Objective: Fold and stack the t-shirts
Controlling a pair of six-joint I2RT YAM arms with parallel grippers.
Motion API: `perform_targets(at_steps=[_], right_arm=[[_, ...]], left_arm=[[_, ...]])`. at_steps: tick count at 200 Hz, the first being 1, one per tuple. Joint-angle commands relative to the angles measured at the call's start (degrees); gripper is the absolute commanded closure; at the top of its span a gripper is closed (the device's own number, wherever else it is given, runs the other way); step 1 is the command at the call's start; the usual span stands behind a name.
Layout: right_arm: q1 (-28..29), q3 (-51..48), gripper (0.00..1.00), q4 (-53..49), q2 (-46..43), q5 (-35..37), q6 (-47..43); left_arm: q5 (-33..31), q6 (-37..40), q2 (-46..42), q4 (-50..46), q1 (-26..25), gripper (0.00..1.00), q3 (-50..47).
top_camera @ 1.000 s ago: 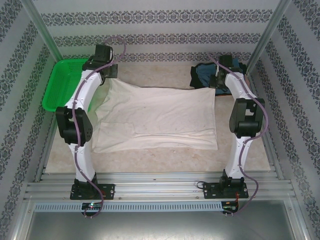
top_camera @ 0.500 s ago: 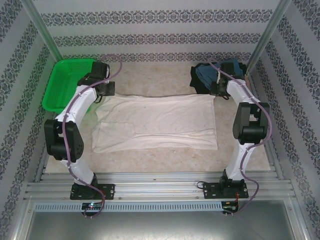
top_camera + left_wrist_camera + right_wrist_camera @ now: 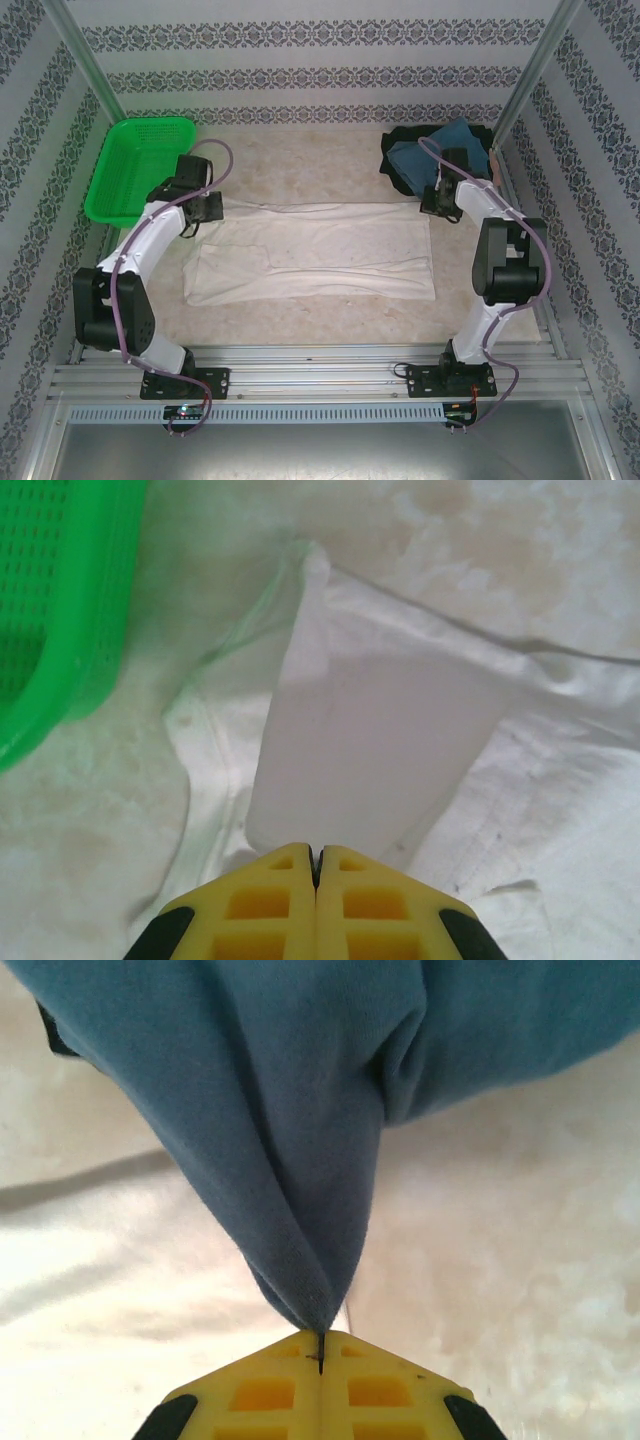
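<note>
My right gripper is pinching a point of the teal-blue t-shirt, so it should open to release that cloth and grab the white t-shirt's edge (image 3: 424,224) before folding.
A white t-shirt (image 3: 320,250) lies spread across the middle of the table, folded into a long band. My left gripper (image 3: 203,210) sits at its far left corner. In the left wrist view that gripper (image 3: 316,852) is shut on a raised flap of the white t-shirt (image 3: 370,730). My right gripper (image 3: 432,203) is at the shirt's far right corner. In the right wrist view its jaws (image 3: 320,1338) are shut on a stretched point of the teal-blue t-shirt (image 3: 280,1110). The teal-blue t-shirt (image 3: 440,145) is heaped on a black one (image 3: 393,165) at the back right.
A green mesh basket (image 3: 135,170) stands at the back left, close to my left gripper, and its wall (image 3: 50,600) shows in the left wrist view. Patterned walls enclose the table. Bare tabletop (image 3: 300,150) lies behind the white shirt.
Both grippers have pulled back toward the near edge, bringing the white shirt's far edge with them so it is narrower. The teal shirt has stretched out towards the right gripper.
</note>
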Motion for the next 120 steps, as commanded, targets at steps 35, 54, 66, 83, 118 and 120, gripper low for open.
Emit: perform_targets(at_steps=[35,54,66,83,118,120], right_arm=[[0.7,-6.4,1.00,-1.5,-4.0,1.0,4.4],[0.9,-6.7,1.00,-1.4,-4.5,1.1,4.3],[0.8,-6.5,1.00,-1.8,-4.6,0.9,4.9],[0.7,-5.6,0.89,-2.4,-4.0,-0.1,5.8],[0.2,-2.7,0.72,-3.0,0.6,-1.9,7.5],[0.1,-2.5,0.71,-2.9,0.8,-2.1,7.6]], left_arm=[[-1.3,-5.2,-3.7,1.7,1.2,1.00,-6.3],[-0.6,-5.6,-5.3,3.7,1.2,1.00,-8.5],[0.5,-5.8,-5.0,4.1,1.2,1.00,-8.7],[1.6,-6.1,-3.9,4.6,1.2,1.00,-8.5],[2.4,-6.1,-3.7,5.8,1.2,1.00,-8.7],[2.4,-6.1,-3.7,5.7,1.2,1.00,-8.7]])
